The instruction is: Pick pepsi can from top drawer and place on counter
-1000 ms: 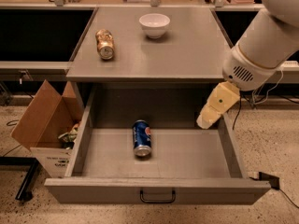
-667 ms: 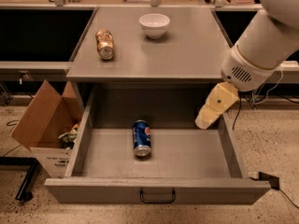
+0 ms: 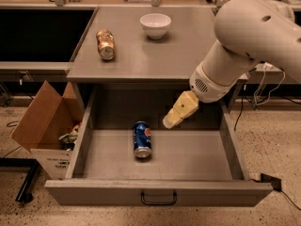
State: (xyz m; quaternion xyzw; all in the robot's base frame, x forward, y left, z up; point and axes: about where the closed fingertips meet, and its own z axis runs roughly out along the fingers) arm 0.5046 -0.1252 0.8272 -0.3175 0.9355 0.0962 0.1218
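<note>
The back part of the pepsi can [image 3: 141, 132] lies farther from the drawer's handle than the can's silver end, and I will close my gripper on that back part.
The pepsi can [image 3: 142, 139] lies on its side on the floor of the open top drawer [image 3: 160, 192], left of centre, silver end toward the front. The gripper [image 3: 170, 121] hangs over the drawer's middle back part, just right of and above the can, not touching it. It holds nothing. The counter [image 3: 155, 55] is the grey tabletop above the drawer.
A gold-brown can [image 3: 106, 44] lies on the counter's left side and a white bowl [image 3: 155, 25] stands at its back middle. An open brown cardboard box [image 3: 44, 126] with clutter stands on the floor left of the drawer. Cables run on the floor at right.
The gripper has moved left and down into the drawer, from the right side to close beside the pepsi can. The can has not moved.
</note>
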